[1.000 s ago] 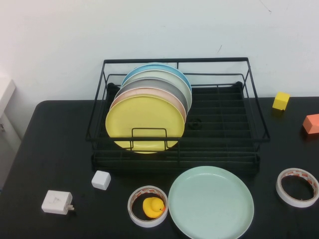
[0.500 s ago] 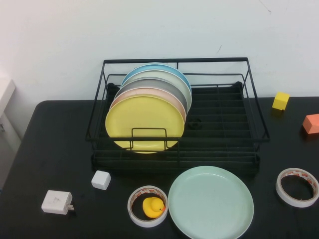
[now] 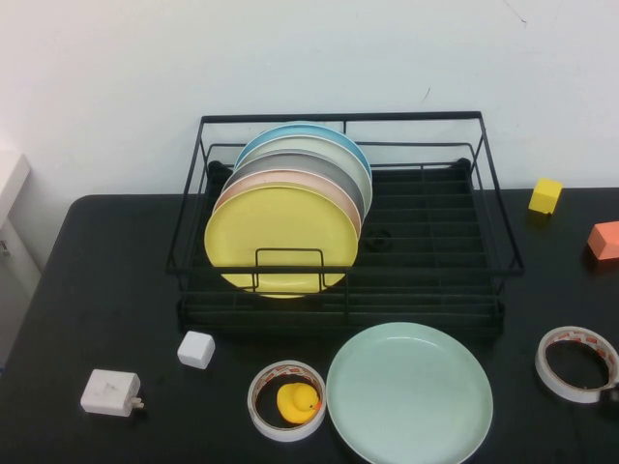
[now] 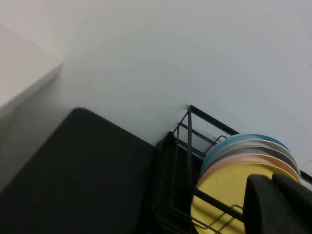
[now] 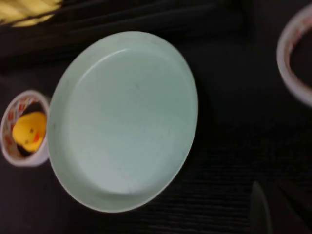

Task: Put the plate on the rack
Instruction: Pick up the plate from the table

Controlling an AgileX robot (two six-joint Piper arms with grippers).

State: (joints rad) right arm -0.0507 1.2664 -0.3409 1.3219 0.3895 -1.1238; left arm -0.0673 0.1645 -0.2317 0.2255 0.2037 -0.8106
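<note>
The pale mint-green plate's edge (image 3: 330, 398), on the side away from the tape roll with the yellow duck, should be gripped next by my right gripper.
The pale mint-green plate (image 3: 409, 393) lies flat on the black table, in front of the rack and near the table's front edge. It takes up about a third of the right wrist view (image 5: 122, 122). The black wire rack (image 3: 426, 222) stands behind it, with several plates upright in its left half, a yellow plate (image 3: 280, 237) foremost; its right half is bare. My right gripper (image 5: 273, 207) hovers low over the table just right of the plate, holding nothing. My left gripper (image 4: 271, 179) is shut and empty, out of the high view, with the yellow plate (image 4: 219, 195) behind it in the left wrist view.
A tape roll with a yellow duck inside (image 3: 286, 399) sits just left of the plate. A second tape roll (image 3: 576, 362) lies to its right. A white cube (image 3: 196, 349) and a white charger (image 3: 110, 392) lie front left. A yellow block (image 3: 545, 195) and an orange block (image 3: 605, 240) sit far right.
A dark shape has come in at the high view's right edge and covers the lower right rim of the right tape roll. The plate and rack have not moved.
</note>
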